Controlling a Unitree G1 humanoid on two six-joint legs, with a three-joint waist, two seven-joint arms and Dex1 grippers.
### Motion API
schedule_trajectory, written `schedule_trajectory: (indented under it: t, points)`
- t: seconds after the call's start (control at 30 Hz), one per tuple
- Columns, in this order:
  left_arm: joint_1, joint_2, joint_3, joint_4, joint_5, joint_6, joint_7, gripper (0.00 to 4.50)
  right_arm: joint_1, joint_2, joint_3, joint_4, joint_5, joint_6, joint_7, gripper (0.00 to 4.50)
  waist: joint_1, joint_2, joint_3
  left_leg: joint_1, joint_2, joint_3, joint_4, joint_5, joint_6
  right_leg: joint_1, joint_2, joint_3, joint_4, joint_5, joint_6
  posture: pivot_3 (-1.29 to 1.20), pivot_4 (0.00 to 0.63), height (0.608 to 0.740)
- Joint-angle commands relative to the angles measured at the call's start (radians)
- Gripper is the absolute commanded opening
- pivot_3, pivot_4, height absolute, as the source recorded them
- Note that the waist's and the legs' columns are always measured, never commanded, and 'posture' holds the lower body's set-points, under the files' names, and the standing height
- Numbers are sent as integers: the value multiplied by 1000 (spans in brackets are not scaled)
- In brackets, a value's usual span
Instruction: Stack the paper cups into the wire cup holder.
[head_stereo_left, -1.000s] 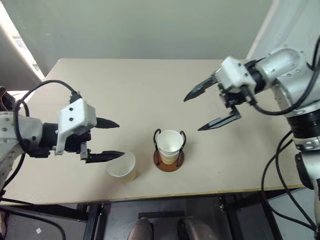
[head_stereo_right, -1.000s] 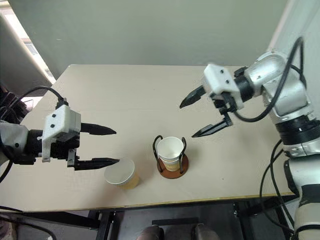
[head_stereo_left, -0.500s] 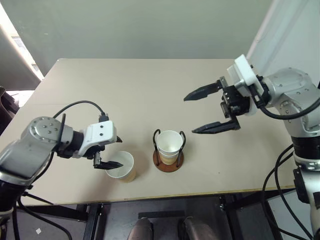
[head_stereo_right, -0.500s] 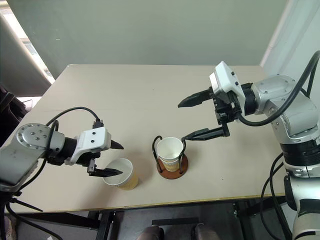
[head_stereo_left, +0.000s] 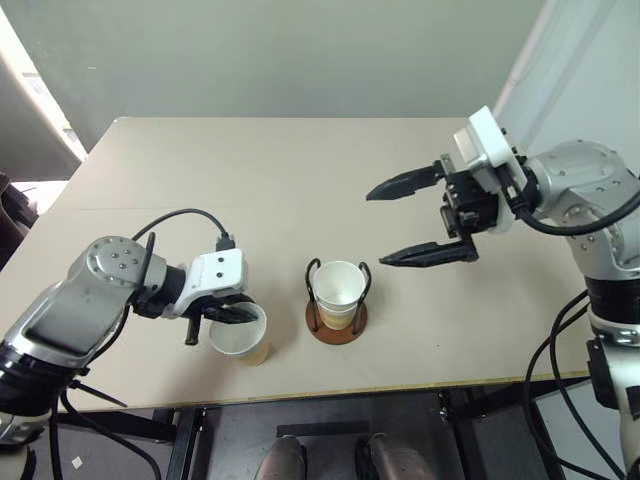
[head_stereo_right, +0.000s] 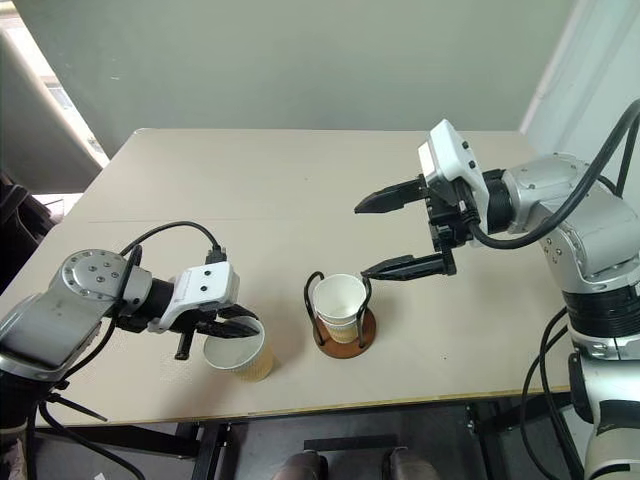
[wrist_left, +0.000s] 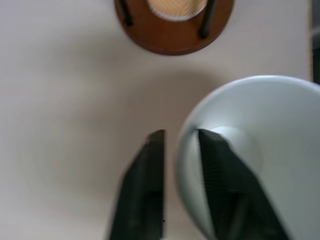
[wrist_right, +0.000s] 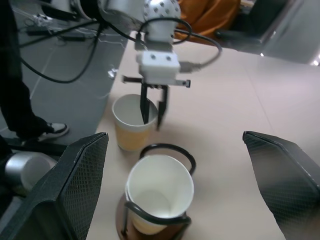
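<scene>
The paper cup my left gripper is closing on will be let go inside the other paper cup (head_stereo_left: 341, 284) that stands in the wire cup holder.
One paper cup (head_stereo_left: 246, 342) stands upright on the table near the front edge, tan wall and white inside. My left gripper (head_stereo_left: 232, 315) is closing on its wall, one finger inside the cup (wrist_left: 260, 150) and one outside. To its right is the wire cup holder (head_stereo_left: 337, 326), a brown disc with black wire loops, and another paper cup (head_stereo_left: 338, 285) stands in it. My right gripper (head_stereo_left: 375, 229) hangs open above and to the right of the holder, holding nothing. In the right wrist view the holder's cup (wrist_right: 160, 192) sits low between my fingers, with the left gripper's fingers still apart on either side of the loose cup's wall (wrist_right: 131, 131) beyond it.
The beige table (head_stereo_left: 300, 180) stretches bare toward the back wall. Its front edge runs just below the loose cup and holder. Beside the table, a person's leg and shoe (wrist_right: 50, 131) stand on the floor among cables (wrist_right: 75, 55).
My left gripper came down and to the right onto the loose cup and began to close on its wall. The right gripper rolled a little and stayed open above the holder.
</scene>
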Motion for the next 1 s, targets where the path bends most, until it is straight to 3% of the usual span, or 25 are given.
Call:
schedule_trajectory:
  t: [0.03, 0.13, 0.23, 0.47, 0.67, 0.8, 1.0]
  points:
    - [-32, 10, 112, -57, -132, 24, -71, 41, -15, -39, -31, -11, 1, -12, 36, 4500, 2, 0, 0, 0, 0, 0, 0, 0, 0, 0, 0, 0, 0, 0, 0, 0, 150, 740]
    - [-108, 4, 187, -22, -230, 49, -110, 41, 15, -77, -37, -39, 23, -10, 91, 4500, 7, 0, 0, 0, 0, 0, 0, 0, 0, 0, 0, 0, 0, 0, 0, 0, 150, 740]
    - [-283, -17, 255, 78, -328, 69, -146, 41, 68, -126, -77, -77, 80, 21, 133, 4500, 12, -1, 0, 0, 0, -1, 1, 0, 0, 1, 0, 0, 0, 0, 1, 0, 150, 740]
    - [-616, -126, 187, 279, -326, -10, -269, 41, 81, -184, -212, -12, 146, 52, 118, 4500, 12, 0, 0, 2, -1, 1, 3, 1, 1, 4, 0, 3, -1, 1, 6, 0, 150, 740]
    - [-701, -277, -25, 293, -275, -95, -285, 41, 92, -212, -251, -36, 172, 73, 102, 4500, 13, 1, 0, 1, -2, 1, 5, 1, 4, 9, 0, 4, -9, 4, 12, 0, 150, 740]
    - [-714, -333, -205, 384, -140, -271, -285, 41, 136, -246, -277, -93, 184, 97, 74, 4500, 13, 1, 0, -2, -2, 1, 10, -1, 9, 10, 0, 5, -14, 6, 16, 0, 150, 740]
    - [-748, -427, -267, 528, -57, -384, -285, 41, 194, -284, -313, -143, 211, 117, 39, 4500, 20, 2, 0, -9, -3, 1, 19, -5, 13, 8, 0, 6, -16, 6, 22, 0, 150, 740]
